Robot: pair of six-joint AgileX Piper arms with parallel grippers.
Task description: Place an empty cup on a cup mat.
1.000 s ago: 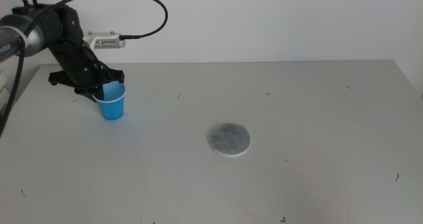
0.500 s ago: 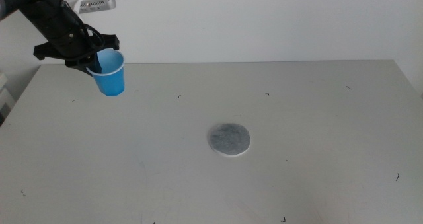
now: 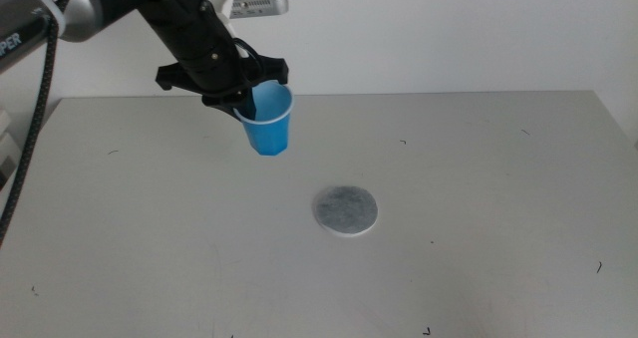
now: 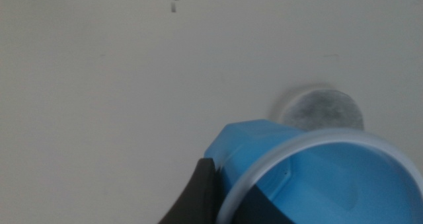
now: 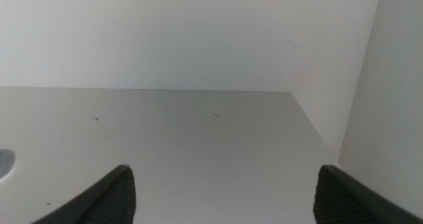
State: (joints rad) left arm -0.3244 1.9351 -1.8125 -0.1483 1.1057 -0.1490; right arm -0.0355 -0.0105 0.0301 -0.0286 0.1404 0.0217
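Note:
Next, I let go of the bright blue cup with my left gripper on the middle of the round grey cup mat (image 3: 350,211) (image 4: 324,113).
My left gripper (image 3: 249,101) is shut on the rim of the bright blue cup (image 3: 269,122) and holds it in the air above the table, up and to the left of the cup mat (image 3: 346,209). The mat is a flat round grey disc with a white edge near the table's middle. In the left wrist view the cup (image 4: 317,178) fills the near part, with the mat (image 4: 325,110) just beyond its rim. My right gripper (image 5: 221,197) is open and empty, off to the table's right side; a sliver of the mat (image 5: 4,163) shows in its view.
The pale grey table (image 3: 478,159) bears only a few small dark specks. A white wall stands behind its far edge. A black cable loops from the left arm at the top of the middle view.
My left gripper has lifted the cup off the table at the far left and carried it rightward toward the mat. The mat has not moved.

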